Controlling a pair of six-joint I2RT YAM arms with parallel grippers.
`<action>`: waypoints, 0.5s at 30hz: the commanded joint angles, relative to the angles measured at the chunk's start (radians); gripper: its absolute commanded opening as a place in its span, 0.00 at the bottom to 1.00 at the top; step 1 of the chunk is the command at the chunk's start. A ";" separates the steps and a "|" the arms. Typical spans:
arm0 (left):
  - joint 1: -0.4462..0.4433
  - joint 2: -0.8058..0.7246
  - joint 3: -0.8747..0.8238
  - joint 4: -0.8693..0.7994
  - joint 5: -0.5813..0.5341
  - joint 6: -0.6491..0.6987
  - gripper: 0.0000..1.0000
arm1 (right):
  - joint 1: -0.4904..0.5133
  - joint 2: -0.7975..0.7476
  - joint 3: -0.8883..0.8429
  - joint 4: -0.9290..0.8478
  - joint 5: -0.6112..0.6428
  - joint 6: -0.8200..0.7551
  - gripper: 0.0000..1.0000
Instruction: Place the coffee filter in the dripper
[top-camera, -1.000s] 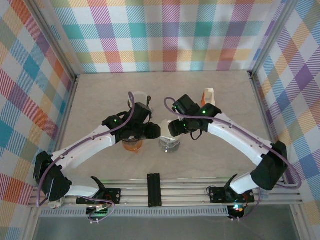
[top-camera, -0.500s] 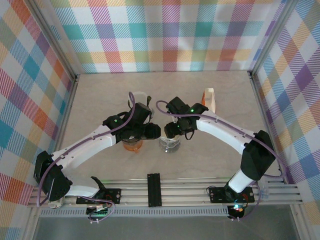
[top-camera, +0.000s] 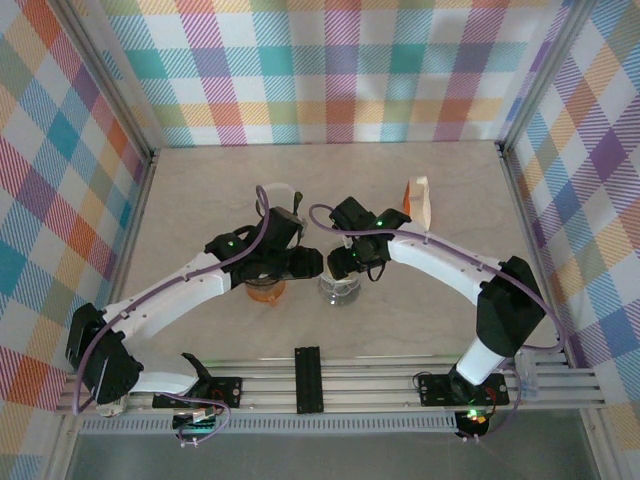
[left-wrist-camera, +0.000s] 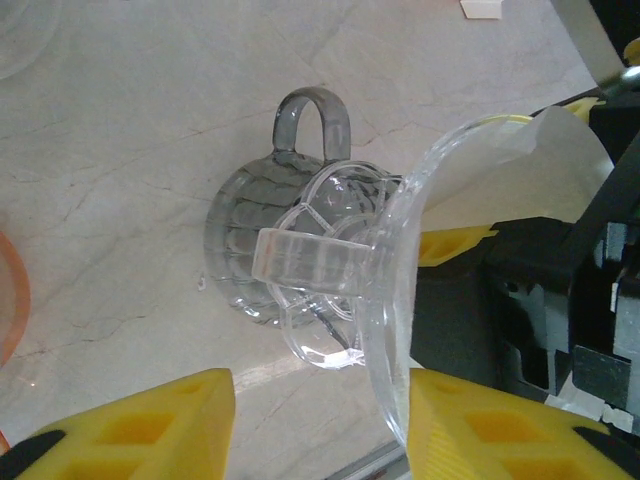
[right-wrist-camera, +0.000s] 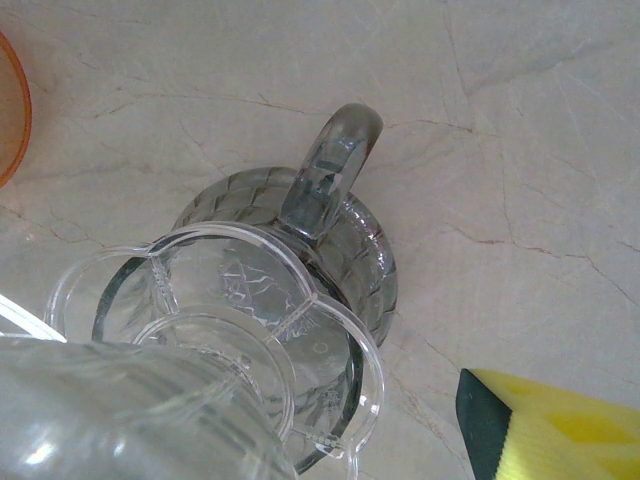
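I should close my open left gripper on the dripper's rim (left-wrist-camera: 388, 392) while my right gripper's finger is inside the filter, and steady the dripper before my right gripper backs out.
The clear plastic dripper (left-wrist-camera: 400, 290) sits upright on top of a grey glass mug (left-wrist-camera: 240, 240), its base ring on the mug's mouth. A white paper coffee filter (left-wrist-camera: 540, 175) sits in the dripper's open cone. My left gripper (left-wrist-camera: 315, 395) is open; the dripper's rim lies beside its right finger and the left finger stands well clear. A yellow finger (left-wrist-camera: 455, 245) of my right gripper reaches in at the filter. In the right wrist view the dripper (right-wrist-camera: 200, 330) covers the mug (right-wrist-camera: 340, 180), with one finger (right-wrist-camera: 545, 425) apart from both. Both grippers meet above the mug (top-camera: 340, 290).
An orange cup (top-camera: 265, 291) stands just left of the mug, under my left arm. A clear cup (top-camera: 282, 195) is behind it. A white and orange object (top-camera: 418, 200) sits at the back right. Plaid walls close in the marble table (top-camera: 200, 200).
My right gripper has come down lower over the mug. The left arm has barely moved.
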 joint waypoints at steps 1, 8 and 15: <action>-0.010 -0.046 -0.019 0.037 -0.025 -0.017 0.51 | 0.006 0.011 -0.018 0.010 0.011 0.012 0.73; -0.010 -0.046 -0.026 0.062 -0.033 -0.028 0.60 | 0.005 0.010 -0.019 0.007 0.014 0.016 0.73; -0.010 -0.020 -0.023 0.083 -0.021 -0.030 0.59 | 0.005 0.010 -0.019 0.007 0.012 0.018 0.73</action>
